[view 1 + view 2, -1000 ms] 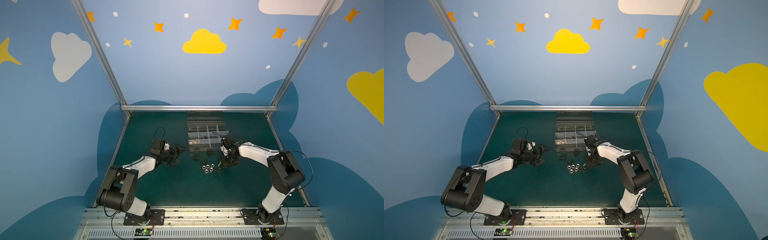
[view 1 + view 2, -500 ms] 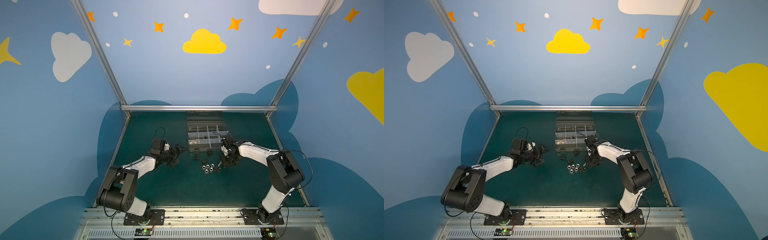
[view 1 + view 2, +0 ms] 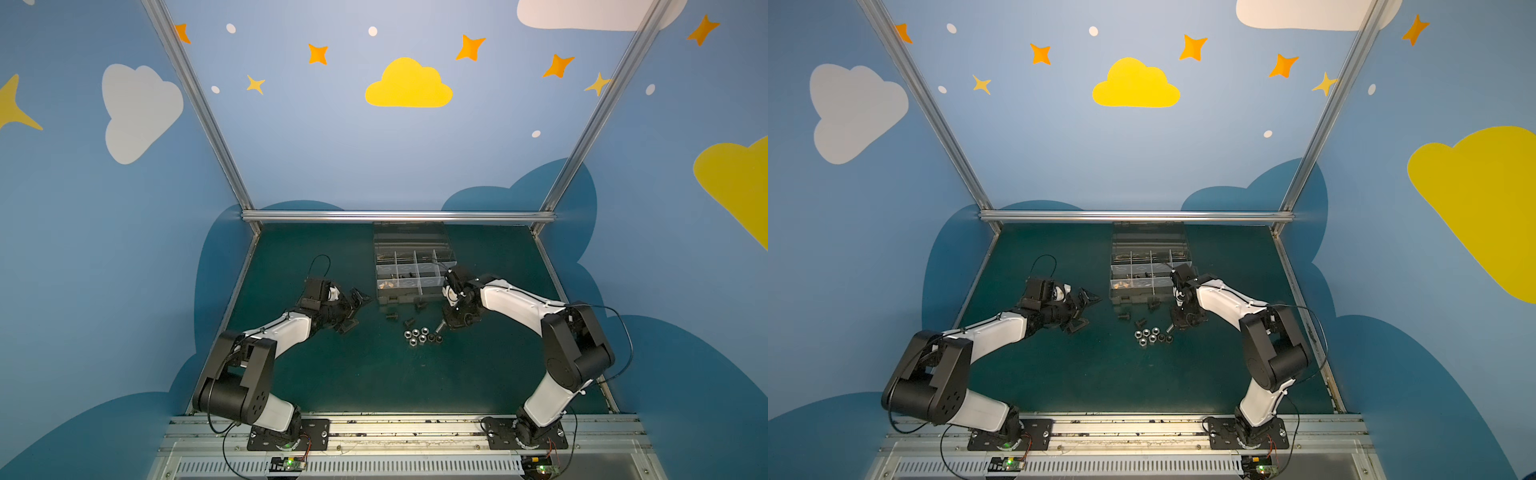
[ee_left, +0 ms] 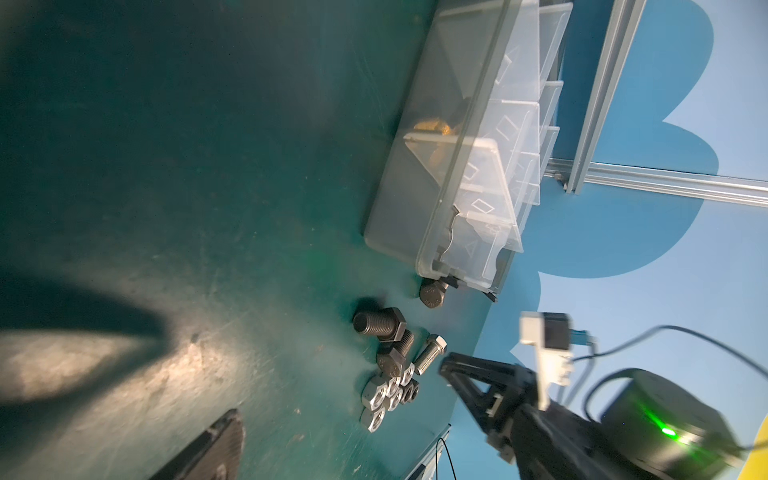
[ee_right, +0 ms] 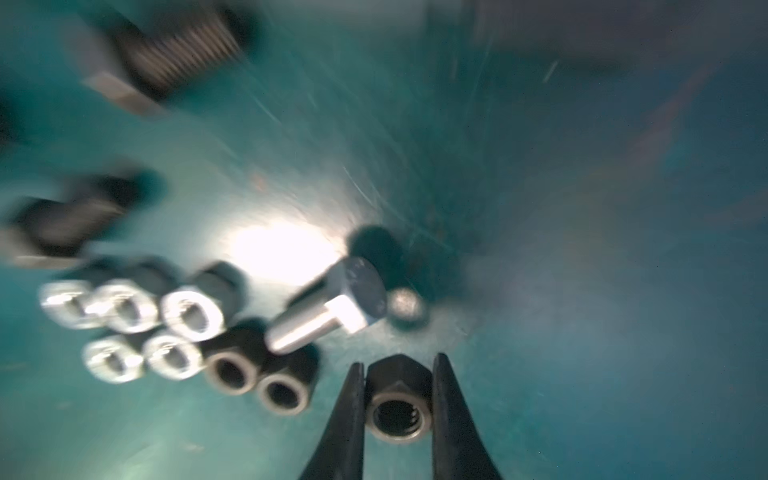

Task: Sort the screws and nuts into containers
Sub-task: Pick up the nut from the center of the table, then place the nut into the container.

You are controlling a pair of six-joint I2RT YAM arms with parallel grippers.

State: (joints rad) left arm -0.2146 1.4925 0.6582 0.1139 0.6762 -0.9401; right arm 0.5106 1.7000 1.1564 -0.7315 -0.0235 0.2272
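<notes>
The dark nut will drop from my right gripper into the organiser box's middle-row compartment (image 3: 429, 272) next to the dark pieces, as the gripper lets it go there.
In the right wrist view my right gripper (image 5: 398, 363) is shut on a dark nut (image 5: 397, 409), one finger on each flat. Beside it lie two more dark nuts (image 5: 257, 378), several silver nuts (image 5: 124, 307) and a silver screw (image 5: 328, 307). In both top views this gripper (image 3: 451, 326) points down at the right end of the nut pile (image 3: 419, 334). Black screws (image 3: 409, 321) lie between the pile and the containers (image 3: 409, 274). My left gripper (image 3: 356, 311) hovers open and empty left of the pile; both of its fingers (image 4: 216, 444) show in the left wrist view.
The organiser box (image 3: 1133, 296) sits at the back centre with its clear lid laid open behind it; brass pieces lie in its middle-row left compartment (image 4: 432, 126). One black screw (image 4: 432, 293) rests against the box's front wall. The green mat (image 3: 374, 374) stretches toward the front rail.
The right gripper's jaws have drawn together onto the dark nut at the right end of the pile. The left arm has stayed where it was.
</notes>
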